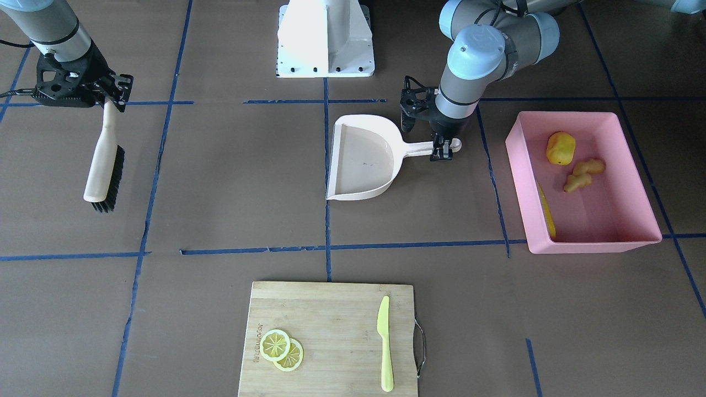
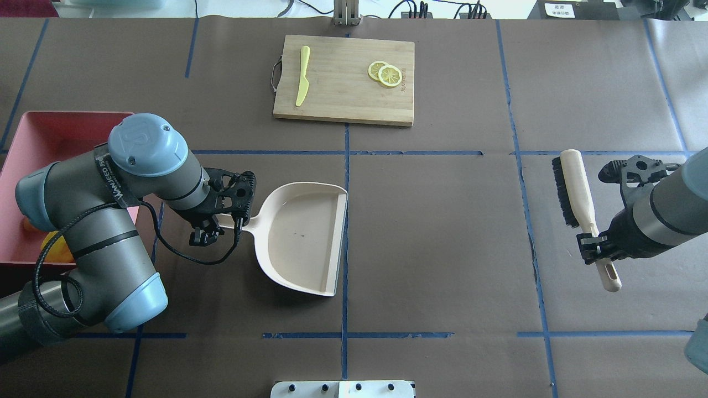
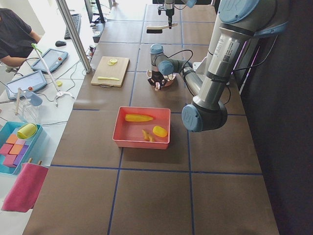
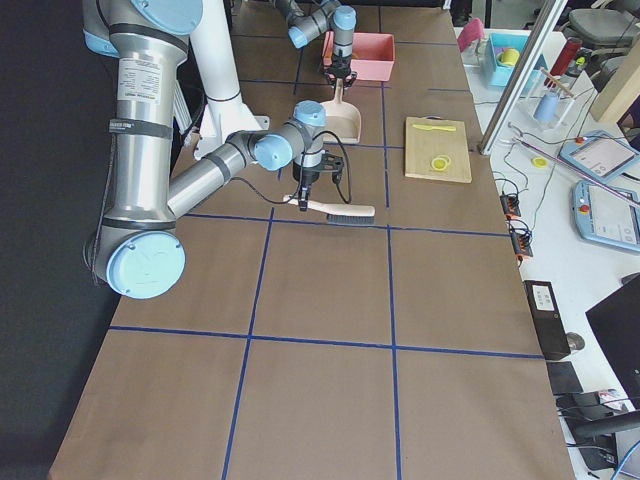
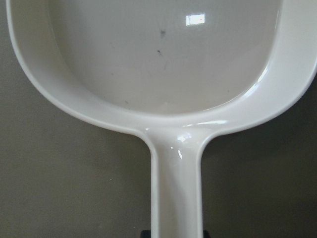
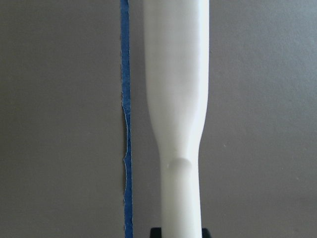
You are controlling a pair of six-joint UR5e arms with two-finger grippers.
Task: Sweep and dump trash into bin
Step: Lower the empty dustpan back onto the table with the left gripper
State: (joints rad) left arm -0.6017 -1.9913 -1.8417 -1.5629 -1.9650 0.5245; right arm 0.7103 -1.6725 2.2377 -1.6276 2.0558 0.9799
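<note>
The robot's right gripper needs to set the brush down on the bare table across the long blue tape line (image 1: pixel 69 157) from the dustpan.
The pink bin (image 1: pixel 595 241) stands at my left. In it lie the stubby yellow pepper-like lump (image 1: pixel 561 148), the tan ginger root (image 1: pixel 582 173) and the long corn cob (image 1: pixel 547 212) against one wall. They also show in the exterior left view: corn cob (image 3: pixel 138 118), ginger root (image 3: pixel 146 135), lump (image 3: pixel 160 131). My left gripper (image 1: pixel 444 148) is shut on the handle of the beige dustpan (image 1: pixel 361 160), which is held empty just above the table (image 5: pixel 163 59). My right gripper (image 1: pixel 110 99) is shut on the handle of the brush (image 1: pixel 102 165), which is held level over the table.
A bamboo cutting board (image 1: pixel 331 314) lies at the far edge with two lemon slices (image 1: pixel 281 349) and a yellow-green plastic knife (image 1: pixel 385 342). The white robot base (image 1: pixel 325 38) stands between the arms. Blue tape lines cross the brown table.
</note>
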